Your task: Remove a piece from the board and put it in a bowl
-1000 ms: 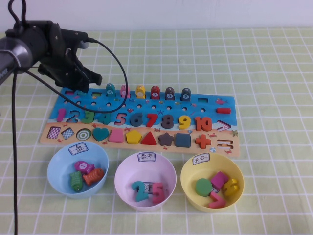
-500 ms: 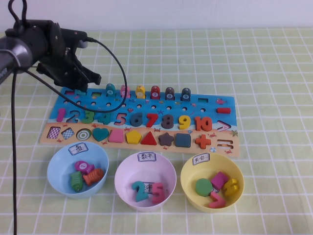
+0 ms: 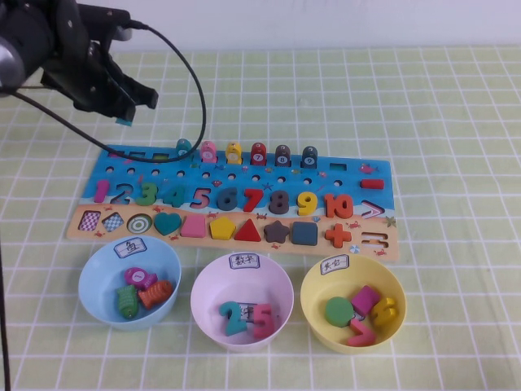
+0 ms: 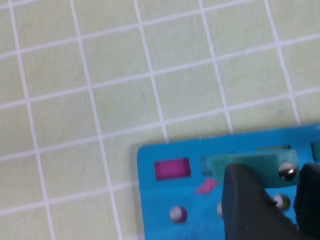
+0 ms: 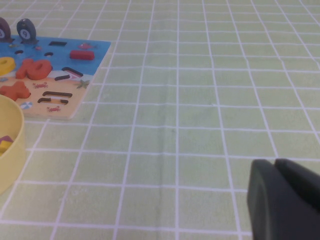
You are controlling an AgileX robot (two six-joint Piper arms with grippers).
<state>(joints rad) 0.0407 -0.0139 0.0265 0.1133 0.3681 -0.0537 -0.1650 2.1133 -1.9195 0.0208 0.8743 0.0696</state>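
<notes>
Next, I release the teal piece, now hanging beyond the board's far corner, from my left gripper in the light blue bowl [image 3: 141, 311], between the green fish and the orange fish.
My left gripper [image 3: 126, 112] hangs above the table just beyond the far left corner of the board [image 3: 355, 174]. It is shut on a small teal piece [image 3: 124, 120]. In the left wrist view the teal piece [image 4: 250, 165], with a metal stud, sits between my dark fingers [image 4: 245, 200] above the board's blue corner [image 4: 165, 210]. Another teal fish [image 3: 184, 148] stands at the left end of the board's row of fish. The light blue bowl [image 3: 94, 269] sits near the front left and holds several fish pieces. My right gripper [image 5: 285, 200] is shut and empty over bare cloth.
A pale pink bowl [image 3: 203, 285] with numbers and a yellow bowl [image 3: 313, 293] with shapes stand right of the blue bowl. A black cable [image 3: 195, 90] loops from the left arm over the board's far edge. The board's right end [image 5: 75, 65] shows in the right wrist view.
My left gripper has lifted up and back from the board's far left corner, carrying the teal piece with it. The right arm has not moved.
</notes>
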